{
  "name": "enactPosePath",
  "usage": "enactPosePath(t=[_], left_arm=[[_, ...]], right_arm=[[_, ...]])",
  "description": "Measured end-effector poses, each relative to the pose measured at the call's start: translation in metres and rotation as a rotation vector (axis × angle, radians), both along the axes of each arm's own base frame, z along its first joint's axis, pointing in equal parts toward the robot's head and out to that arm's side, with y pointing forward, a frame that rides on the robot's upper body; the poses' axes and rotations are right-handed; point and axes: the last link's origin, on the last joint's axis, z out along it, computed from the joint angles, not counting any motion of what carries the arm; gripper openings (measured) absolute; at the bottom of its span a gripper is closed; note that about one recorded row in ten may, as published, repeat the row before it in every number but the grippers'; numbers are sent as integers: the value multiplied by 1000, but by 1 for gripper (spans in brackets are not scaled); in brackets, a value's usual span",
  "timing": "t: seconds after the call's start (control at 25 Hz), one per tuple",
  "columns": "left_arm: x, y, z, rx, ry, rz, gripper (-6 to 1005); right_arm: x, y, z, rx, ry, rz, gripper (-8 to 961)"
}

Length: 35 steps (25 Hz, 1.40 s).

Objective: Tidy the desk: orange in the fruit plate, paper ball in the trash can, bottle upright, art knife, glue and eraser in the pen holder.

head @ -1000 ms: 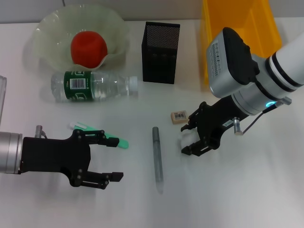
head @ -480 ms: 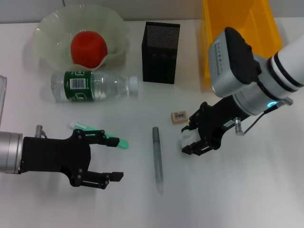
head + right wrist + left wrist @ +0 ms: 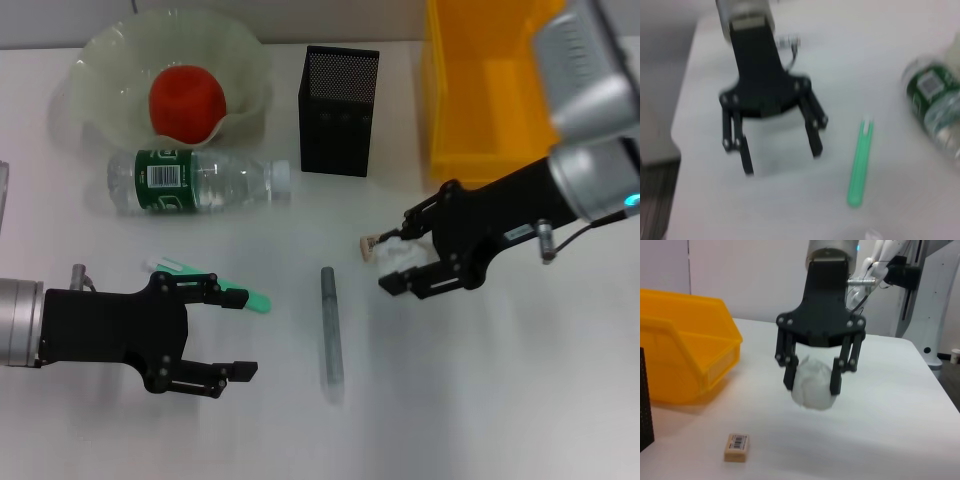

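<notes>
I should use my right gripper to let go of the paper ball above the yellow trash can [image 3: 462, 78], over the side away from the pen holder.
My right gripper [image 3: 398, 258] is shut on the white paper ball [image 3: 403, 257] and holds it just above the table; the left wrist view shows the same gripper [image 3: 812, 386] clamped on the ball [image 3: 812, 390]. The beige eraser [image 3: 367, 245] lies right beside it, partly hidden, and shows whole as the eraser [image 3: 736, 447]. The yellow trash can [image 3: 490, 90] stands behind. The orange [image 3: 185, 103] sits in the fruit plate [image 3: 100, 55]. The bottle [image 3: 200, 180] lies on its side. The pen holder [image 3: 338, 97] stands upright. My left gripper [image 3: 246, 334] hangs open at the front left.
A green stick-shaped tool [image 3: 215, 290] lies under the left gripper's upper finger, and a grey pen-shaped stick [image 3: 330, 335] lies at the table's middle. I cannot tell which one is the art knife and which the glue.
My right gripper has closed on the paper ball and risen almost straight up, and its arm is higher. The left gripper has not moved.
</notes>
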Motion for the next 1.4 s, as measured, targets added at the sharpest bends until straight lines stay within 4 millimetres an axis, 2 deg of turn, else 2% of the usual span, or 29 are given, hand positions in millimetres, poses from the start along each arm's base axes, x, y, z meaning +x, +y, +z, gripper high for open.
enactPosePath(t=[0.36,0.6,0.8,1.16,1.36,1.4], left_arm=[[3,0,-1,-5,-15,-1,812],[9,1,1,14,-73,1,812],[13,1,4,41,-123,2,812],[15,0,3,43,-141,1,812],[16,0,3,43,-141,1,812],[16,0,3,43,-141,1,812]], right_arm=[[34,-19,8,120,305,-24,488],[56,-35,-4,222,491,-46,488],[64,-42,-11,300,582,-59,487],[69,-48,-18,353,630,-70,487],[77,-48,-9,472,674,-96,487],[83,-47,-2,559,709,-118,488]])
